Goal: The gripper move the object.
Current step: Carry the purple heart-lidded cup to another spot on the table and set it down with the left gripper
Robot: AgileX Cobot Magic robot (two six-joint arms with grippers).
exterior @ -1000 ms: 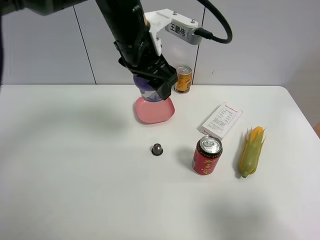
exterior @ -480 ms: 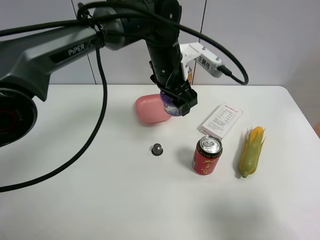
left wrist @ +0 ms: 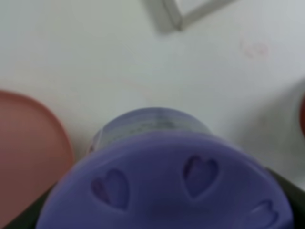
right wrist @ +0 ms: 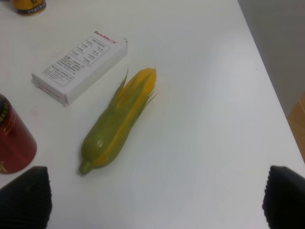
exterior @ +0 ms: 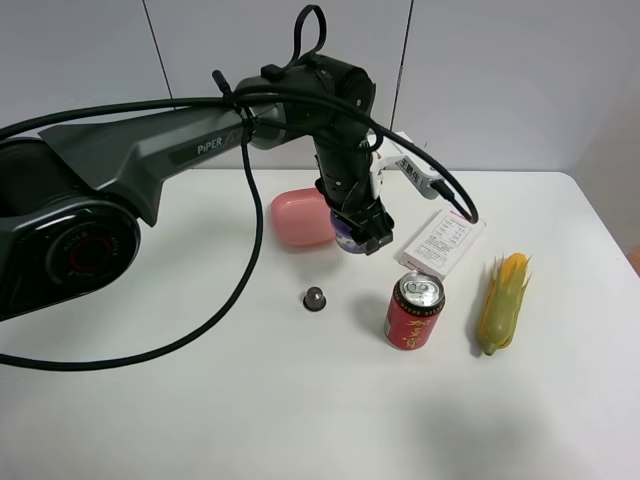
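Observation:
The robot's left gripper should release the jar, now held low over the table, on the bare table (exterior: 367, 276) between the pink dish and the red can.
The object is a small jar (exterior: 346, 233) with a lavender-purple lid. My left gripper (exterior: 356, 226) is shut on it and holds it low over the table, just right of a pink dish (exterior: 298, 216). I cannot tell whether the jar touches the table. In the left wrist view the lid (left wrist: 167, 191) with heart-shaped slots fills the lower part of the frame, and the pale body shows behind it. My right gripper (right wrist: 155, 199) is open and empty above the table near the corn; it does not show in the exterior view.
A dark grey capsule (exterior: 314, 297) lies in front of the dish. A red can (exterior: 414, 312), a white box (exterior: 442, 240) and a corn cob (exterior: 503, 300) stand to the right. A yellow can (right wrist: 28, 5) stands at the back.
My left gripper has carried the jar from above the pink dish to the right and down, to just beside the dish. The other things have not moved.

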